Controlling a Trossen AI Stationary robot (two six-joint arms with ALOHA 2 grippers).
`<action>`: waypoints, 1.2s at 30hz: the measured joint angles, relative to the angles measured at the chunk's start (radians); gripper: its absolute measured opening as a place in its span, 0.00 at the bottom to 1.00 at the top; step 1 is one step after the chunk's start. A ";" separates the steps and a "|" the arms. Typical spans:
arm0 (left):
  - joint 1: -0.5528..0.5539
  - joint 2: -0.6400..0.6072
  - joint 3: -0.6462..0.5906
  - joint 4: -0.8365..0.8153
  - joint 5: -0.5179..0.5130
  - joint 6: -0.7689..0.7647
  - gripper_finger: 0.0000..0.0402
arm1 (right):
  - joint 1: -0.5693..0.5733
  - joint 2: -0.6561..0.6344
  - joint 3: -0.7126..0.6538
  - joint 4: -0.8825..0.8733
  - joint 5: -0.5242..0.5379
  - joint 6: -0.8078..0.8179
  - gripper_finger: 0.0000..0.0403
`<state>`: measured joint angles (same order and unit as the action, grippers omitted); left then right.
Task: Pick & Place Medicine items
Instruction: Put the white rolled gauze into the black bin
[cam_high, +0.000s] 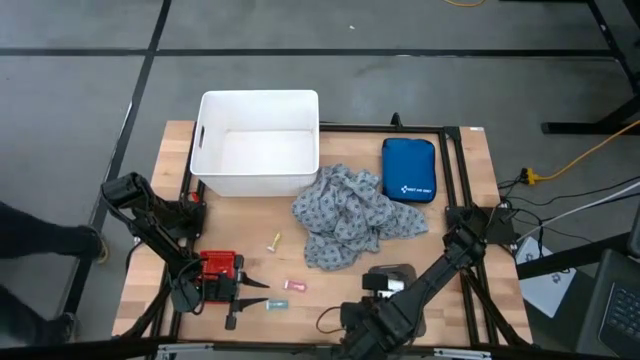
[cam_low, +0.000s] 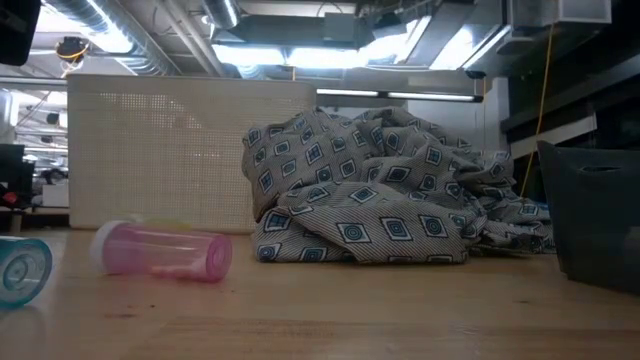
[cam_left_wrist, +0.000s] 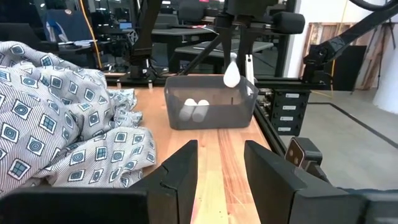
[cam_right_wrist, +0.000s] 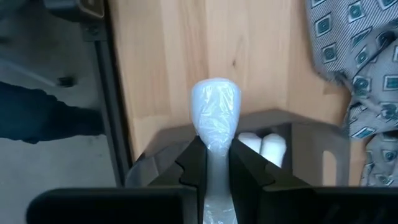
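My right gripper needs to let go of the white packet in the dark grey basket (cam_high: 384, 298) (cam_right_wrist: 225, 160) beside the two white items.
My right gripper (cam_right_wrist: 217, 168) points down over a dark grey see-through plastic basket (cam_left_wrist: 208, 102) near the table's near edge and is shut on a white plastic-wrapped packet (cam_right_wrist: 214, 109). Two more white items (cam_right_wrist: 262, 146) lie inside the basket. My left gripper (cam_left_wrist: 219, 177) is open and raised over the wood to the basket's left, with nothing between its fingers. A pink tube (cam_low: 160, 250), a teal one (cam_low: 20, 270) and a yellow one (cam_high: 272, 240) lie flat on the table between that gripper and the cloth. My right gripper pinches the white packet between its two fingers by the narrow stretch (cam_right_wrist: 217, 155) behind its rounded end. The fingers come from above, pointing down. The packet is lifted clear, and its rounded end (cam_left_wrist: 231, 76) hangs below the fingertips, above the basket's rim.
A crumpled grey patterned cloth (cam_high: 350, 215) lies mid-table beside a blue zipped pouch (cam_high: 408, 170). A white bin (cam_high: 257, 142) stands at the far edge. A black frame (cam_high: 462, 180) borders the table. A person in dark clothing (cam_high: 35, 240) stands off the left side.
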<state>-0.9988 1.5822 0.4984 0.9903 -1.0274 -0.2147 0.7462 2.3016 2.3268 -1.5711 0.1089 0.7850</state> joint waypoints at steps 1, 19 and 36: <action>0.000 0.000 0.000 0.000 0.000 -0.002 0.32 | 0.007 0.000 0.000 0.000 0.000 0.013 0.12; 0.000 0.000 0.000 0.000 0.000 -0.009 0.32 | 0.129 -0.032 -0.242 0.000 0.047 0.421 0.11; 0.020 0.000 0.000 -0.008 0.000 -0.009 0.32 | 0.120 -0.209 -0.586 0.231 -0.007 0.451 0.12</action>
<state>-0.9791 1.5822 0.4984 0.9825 -1.0271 -0.2234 0.8664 2.0930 1.7403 -1.3404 0.1017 1.2361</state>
